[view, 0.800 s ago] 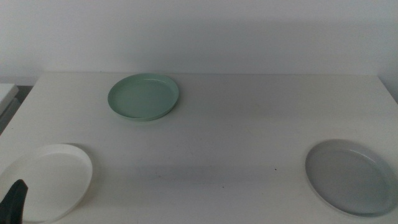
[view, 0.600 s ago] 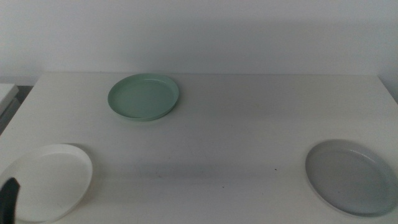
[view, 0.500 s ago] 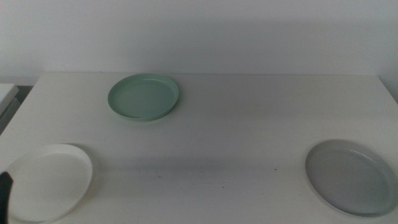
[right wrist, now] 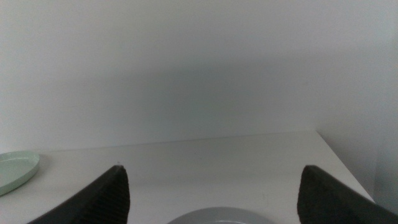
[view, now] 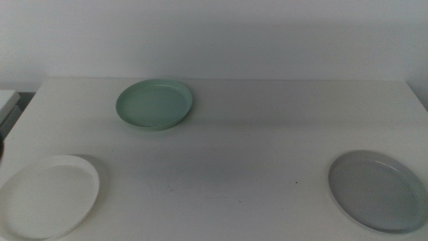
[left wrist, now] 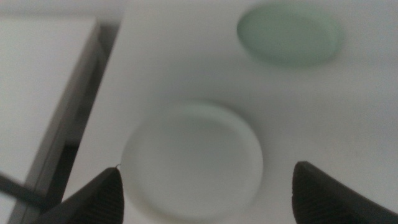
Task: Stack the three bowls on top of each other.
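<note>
I will close my left gripper on the white bowl's rim (view: 10, 178) (left wrist: 132, 138), on the side facing the second white surface beside the table.
Three bowls stand apart on the white table (view: 254, 134). The mint green bowl (view: 154, 104) is at the back left, the white bowl (view: 47, 196) at the front left, and the light grey bowl (view: 378, 189) at the front right. In the left wrist view my left gripper (left wrist: 206, 169) is open and empty, facing the white bowl (left wrist: 193, 163), with the green bowl (left wrist: 289, 34) beyond it. In the right wrist view my right gripper (right wrist: 211, 168) is open and empty, with the grey bowl's rim (right wrist: 217, 216) just ahead of it and the green bowl (right wrist: 15, 169) far off.
A second white surface (left wrist: 43, 62) stands beside the table's left edge, with a dark gap between them. A plain white wall (view: 214, 33) rises behind the table. Both arms are outside the middle view, but for a dark sliver of the left gripper at its left edge.
The left gripper's dark tip, which showed over the white bowl at the bottom left of the middle view, has slid off to the left and almost out of that view. The bowls have not moved.
</note>
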